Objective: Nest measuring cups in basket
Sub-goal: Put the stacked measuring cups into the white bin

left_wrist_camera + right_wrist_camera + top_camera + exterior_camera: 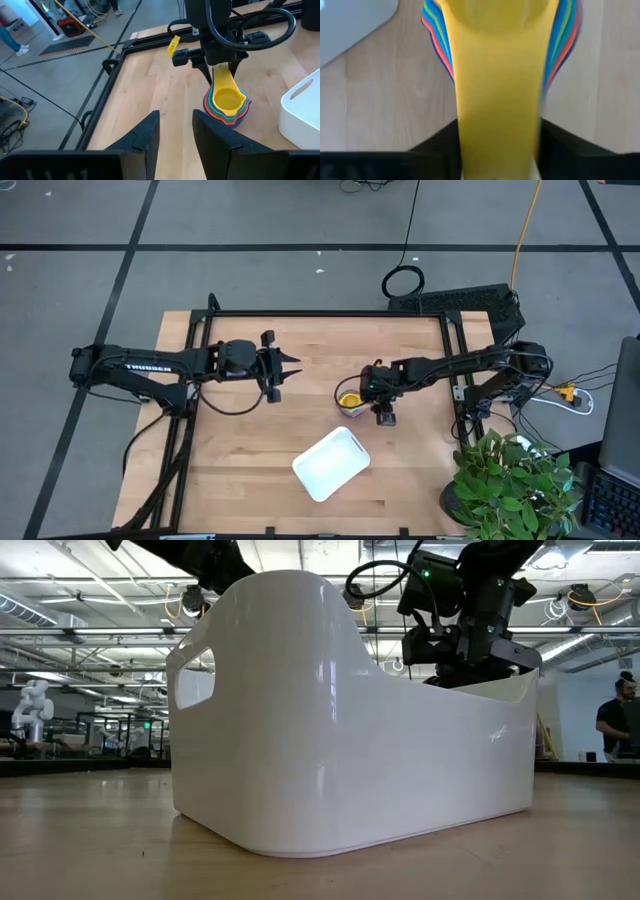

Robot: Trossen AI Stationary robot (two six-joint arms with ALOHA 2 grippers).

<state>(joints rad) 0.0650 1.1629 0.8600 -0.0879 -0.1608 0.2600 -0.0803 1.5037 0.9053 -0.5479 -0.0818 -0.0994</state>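
The yellow cup's handle slants steeply up in my right fingers; next I open, let the stack level, then grip the handles (pixel 499 107) before lifting.
The measuring cups (pixel 227 102) stand nested in one stack on the wooden table, the yellow cup (pixel 349 399) on top and red, green, blue and navy rims showing below it. My right gripper (pixel 497 145) hangs over the stack, shut on the yellow cup's handle. The white basket (pixel 330 463) stands on the table nearer the front edge, apart from the stack; in the low view the basket (pixel 350 720) hides the cups. My left gripper (pixel 176 132) waits open to the table's left, above the wood, pointing toward the stack. My right gripper has the yellow cup's flat handle (pixel 497 100) between its two fingers, one on each long edge. The fingers (pixel 206 75) come down steeply from above and lie along the handle. The yellow cup sits in the stack, which rests on the table.
A black frame rail (pixel 330 313) runs along the table's far edge and down both sides. A potted plant (pixel 510 480) stands at the front right corner. Bare wood lies between my left gripper and the stack, and to the basket's left.
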